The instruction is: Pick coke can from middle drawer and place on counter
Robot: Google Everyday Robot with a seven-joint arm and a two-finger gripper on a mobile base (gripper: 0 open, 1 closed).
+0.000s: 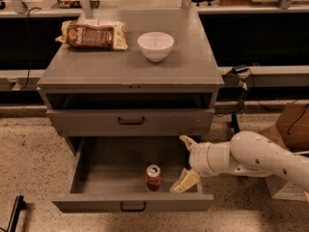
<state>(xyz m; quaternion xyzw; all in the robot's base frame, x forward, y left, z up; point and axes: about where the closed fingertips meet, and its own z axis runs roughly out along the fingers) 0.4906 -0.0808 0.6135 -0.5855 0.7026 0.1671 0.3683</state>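
Observation:
Next, I will move my gripper over to the body of the coke can [153,178] in the open drawer and close it there.
The coke can [153,177] stands upright in the pulled-out middle drawer [133,204], near its front and a little right of centre. My gripper [185,162] is open over the drawer's right end, just right of the can, not touching it. One cream fingertip [186,141] points toward the back, the other fingertip [183,182] sits low near the drawer's front right corner. The white arm [260,157] comes in from the right. The grey counter [130,59] tops the cabinet above.
A white bowl [155,46] and a brown snack bag [92,35] lie on the counter. The shut drawer front [130,121] with a black handle sits above the open drawer. A cardboard box [293,124] stands on the speckled floor at right.

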